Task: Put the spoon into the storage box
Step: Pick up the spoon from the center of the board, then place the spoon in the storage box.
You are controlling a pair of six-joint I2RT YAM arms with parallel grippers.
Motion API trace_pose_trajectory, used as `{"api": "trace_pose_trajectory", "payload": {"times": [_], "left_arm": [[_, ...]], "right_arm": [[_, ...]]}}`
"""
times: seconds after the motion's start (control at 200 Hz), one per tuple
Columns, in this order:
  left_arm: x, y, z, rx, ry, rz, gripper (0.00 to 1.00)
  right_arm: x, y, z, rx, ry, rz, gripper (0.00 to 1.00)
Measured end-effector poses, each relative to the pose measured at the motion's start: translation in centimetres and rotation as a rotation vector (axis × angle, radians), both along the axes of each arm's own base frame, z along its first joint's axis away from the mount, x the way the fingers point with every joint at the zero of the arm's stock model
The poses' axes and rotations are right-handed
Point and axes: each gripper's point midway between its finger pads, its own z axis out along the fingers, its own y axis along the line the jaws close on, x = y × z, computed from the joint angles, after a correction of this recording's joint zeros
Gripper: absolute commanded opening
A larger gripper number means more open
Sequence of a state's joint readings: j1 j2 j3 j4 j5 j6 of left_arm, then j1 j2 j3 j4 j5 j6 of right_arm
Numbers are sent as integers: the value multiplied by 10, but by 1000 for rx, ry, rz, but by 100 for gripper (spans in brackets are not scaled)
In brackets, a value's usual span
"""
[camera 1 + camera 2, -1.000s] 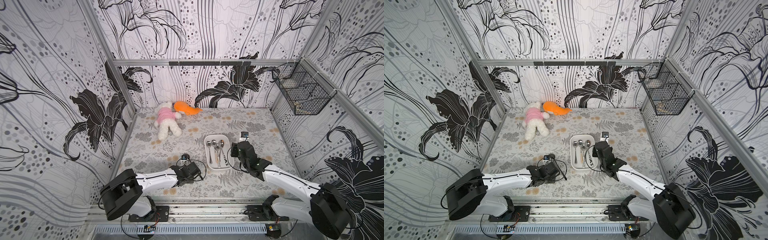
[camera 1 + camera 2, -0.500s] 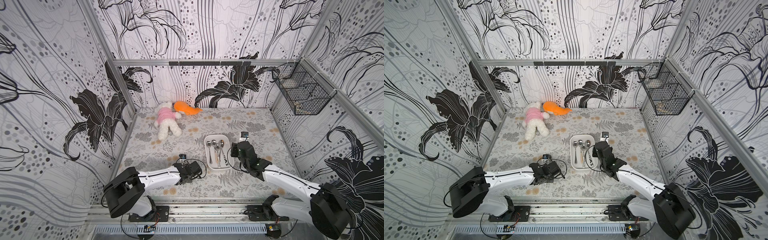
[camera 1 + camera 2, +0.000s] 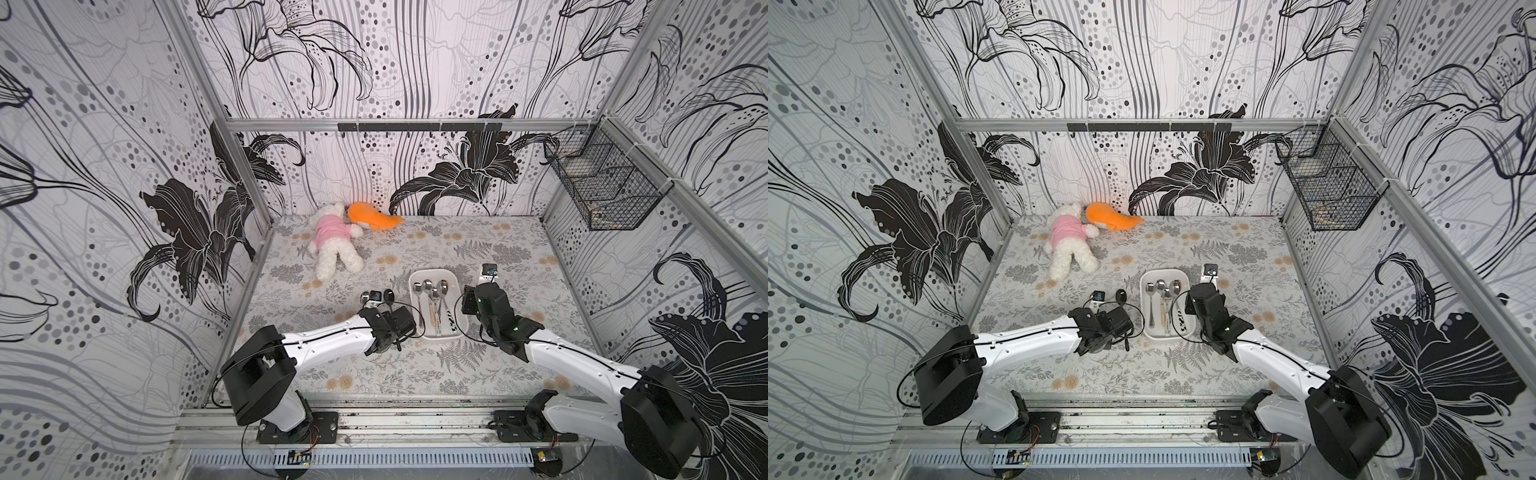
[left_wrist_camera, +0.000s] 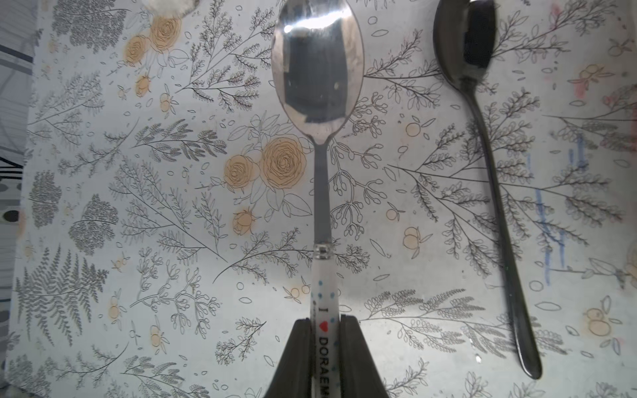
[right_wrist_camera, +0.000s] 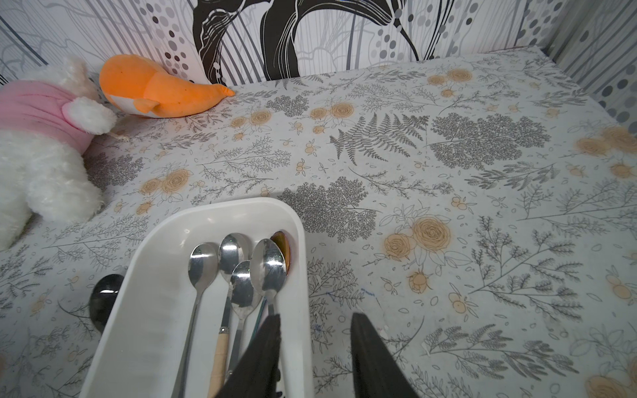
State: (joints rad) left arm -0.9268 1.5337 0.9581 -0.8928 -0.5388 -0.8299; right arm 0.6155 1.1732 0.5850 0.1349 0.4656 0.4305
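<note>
The robot's left gripper needs to release the steel spoon on top of the spoons in the middle of the storage box (image 3: 436,308).
My left gripper (image 4: 324,324) is shut on the white, dotted handle of a steel spoon (image 4: 319,86), whose bowl points away from the fingers over the floral mat. In a top view this gripper (image 3: 384,316) sits just left of the storage box (image 3: 412,291), a shallow white tray that holds several spoons (image 5: 241,275). A second, black spoon (image 4: 482,172) lies loose on the mat between the held spoon and the box. My right gripper (image 5: 315,318) stands open astride the box's wall (image 5: 300,241), with one finger (image 5: 269,337) inside and the other outside.
A white plush bear in a pink shirt (image 3: 334,245) and an orange plush toy (image 3: 372,216) lie at the back left of the mat. A black wire basket (image 3: 602,187) hangs on the right wall. Patterned walls close in the mat on three sides.
My left arm has moved a little away from the front edge and towards the box, with the spoon still in its grip. The right arm has stayed put.
</note>
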Motion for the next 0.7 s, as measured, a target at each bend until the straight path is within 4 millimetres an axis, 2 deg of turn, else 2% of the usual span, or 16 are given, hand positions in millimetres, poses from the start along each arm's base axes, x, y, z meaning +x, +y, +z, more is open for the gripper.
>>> {"api": "trace_pose_trajectory", "payload": {"times": [0.145, 0.34, 0.441, 0.601, 0.701], "left_arm": [[3, -6, 11, -62, -21, -16, 0], [11, -42, 34, -275, -56, -81, 0], [20, -69, 45, -354, -56, -115, 0], [45, -125, 66, -442, -89, -160, 0], [57, -157, 68, -474, -95, -183, 0]], "right_arm": [[0, 0, 0, -1, -1, -2, 38], [0, -6, -1, -20, -1, -29, 37], [0, -12, -1, -34, -2, -60, 37], [-2, -25, -2, -57, -1, -124, 36], [-3, -31, -2, -67, -2, -154, 36]]}}
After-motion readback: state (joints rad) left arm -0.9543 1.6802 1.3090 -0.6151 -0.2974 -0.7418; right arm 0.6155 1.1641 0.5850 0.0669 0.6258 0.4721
